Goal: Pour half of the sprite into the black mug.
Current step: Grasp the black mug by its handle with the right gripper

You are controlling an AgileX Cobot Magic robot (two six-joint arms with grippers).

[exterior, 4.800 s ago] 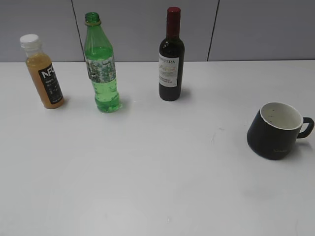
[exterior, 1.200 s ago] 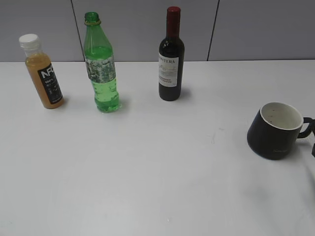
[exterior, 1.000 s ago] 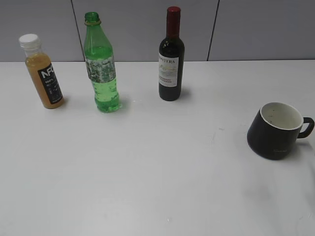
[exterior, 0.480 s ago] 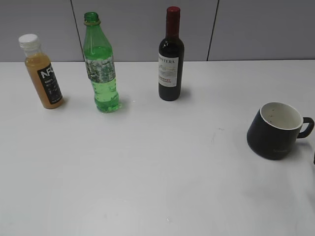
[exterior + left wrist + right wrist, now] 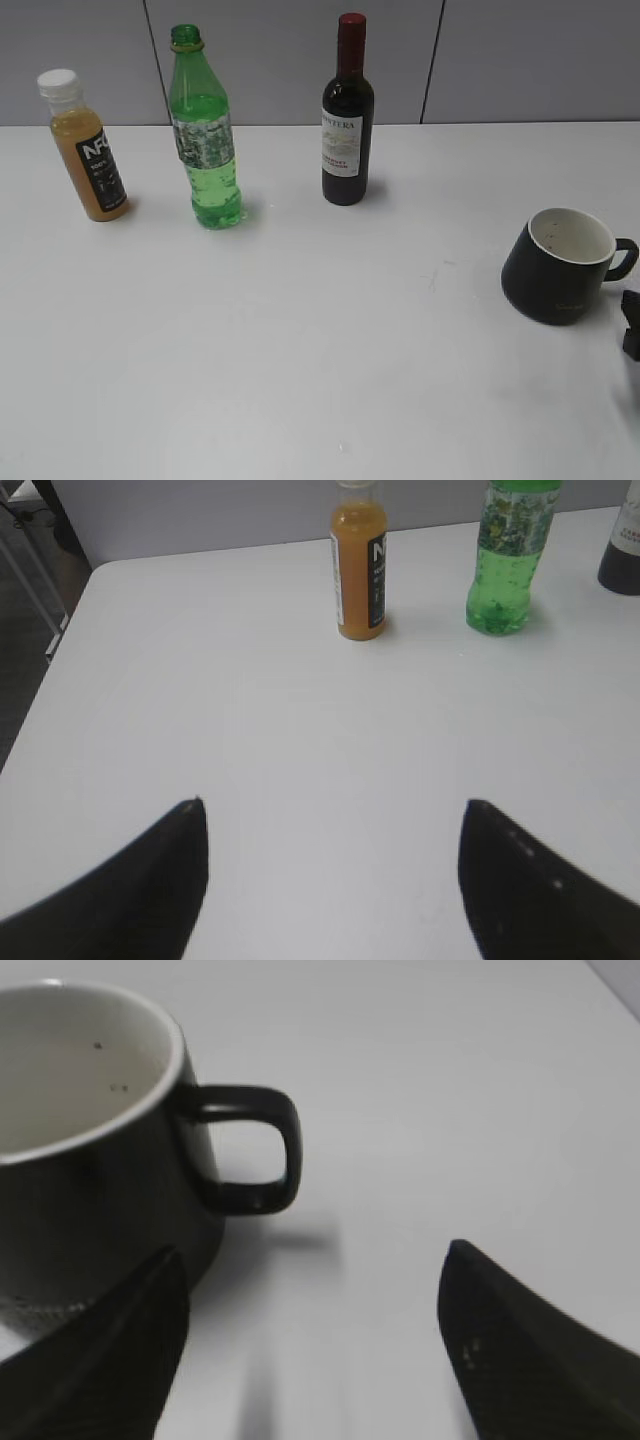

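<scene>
The fingers of my right gripper will close on the outer side of the black mug's handle (image 5: 630, 258) (image 5: 291, 1158), the part that is farthest from the mug's body.
The sprite (image 5: 206, 135), a tall green bottle with a green cap, stands upright at the back left of the white table; it also shows in the left wrist view (image 5: 505, 560). The black mug (image 5: 558, 265) stands at the right, handle pointing right; the right wrist view shows it close up (image 5: 90, 1140) with its handle (image 5: 255, 1150). My right gripper (image 5: 315, 1260) is open and empty, just in front of the handle; only its tip (image 5: 632, 322) shows at the right edge of the exterior view. My left gripper (image 5: 330, 810) is open and empty over bare table, well short of the bottles.
An orange juice bottle (image 5: 88, 148) with a white cap stands left of the sprite. A dark wine bottle (image 5: 348, 115) with a red top stands right of it. A grey wall runs behind the table. The table's left edge (image 5: 40, 700) shows in the left wrist view.
My right gripper's tip has come into the exterior view at the right edge, beside the mug's handle. Bottles and mug have not moved.
</scene>
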